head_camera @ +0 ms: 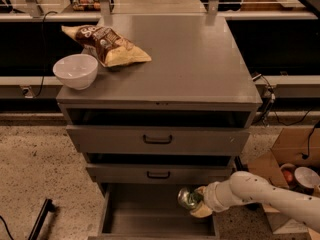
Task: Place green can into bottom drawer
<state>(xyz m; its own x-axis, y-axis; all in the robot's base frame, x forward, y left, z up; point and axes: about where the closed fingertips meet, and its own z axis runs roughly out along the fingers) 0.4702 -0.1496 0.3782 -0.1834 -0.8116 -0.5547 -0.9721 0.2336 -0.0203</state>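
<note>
My gripper needs to let go of the green can near the middle of the open bottom drawer's grey bottom (175, 213).
The green can (186, 198) is held on its side in my gripper (196, 203), over the right part of the open bottom drawer (150, 219). The can is small and shiny, with a silver end facing left. My white arm (260, 196) comes in from the lower right. The gripper is shut on the can and holds it above the drawer's grey floor, next to the drawer's right wall. The drawer is pulled out at the foot of the grey cabinet (190, 64).
On the cabinet top lie a white bowl (75, 70) and a brown-and-yellow chip bag (107, 45) at the left. Two shut drawer fronts with black handles (157, 139) sit above the open drawer. A cardboard box (292, 156) stands at the right on the speckled floor.
</note>
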